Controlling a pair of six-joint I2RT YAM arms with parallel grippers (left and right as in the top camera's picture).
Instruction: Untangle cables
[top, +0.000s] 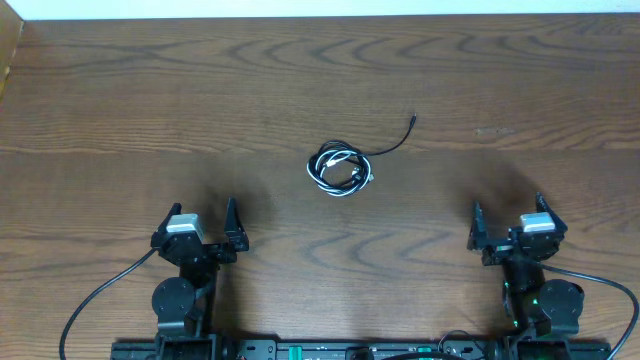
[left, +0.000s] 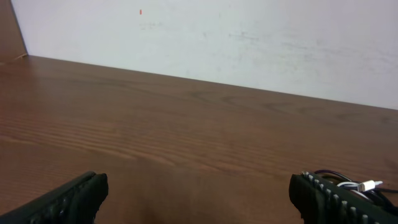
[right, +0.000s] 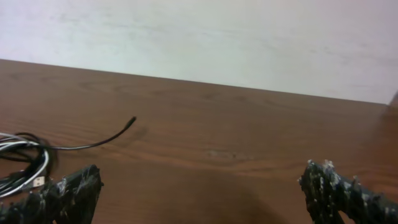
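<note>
The cable bundle has outer strands (top: 310, 165) on the side that faces away from the black cable's plug end. Next, I close my left gripper on them there.
The black and white cables (top: 338, 169) lie coiled together in a small bundle at the table's middle. The black cable's tail runs up and right to a plug end (top: 412, 120). My left gripper (top: 203, 228) is open and empty at the front left, well away from the bundle. My right gripper (top: 508, 223) is open and empty at the front right. The left wrist view shows the bundle (left: 360, 185) behind its right finger. The right wrist view shows the coil (right: 25, 162) at the left edge and the black tail (right: 102, 140).
The wooden table (top: 150, 120) stretches to a white wall at the back (left: 249, 37). Thick black arm wires (top: 95, 300) trail at the front edge near each arm base.
</note>
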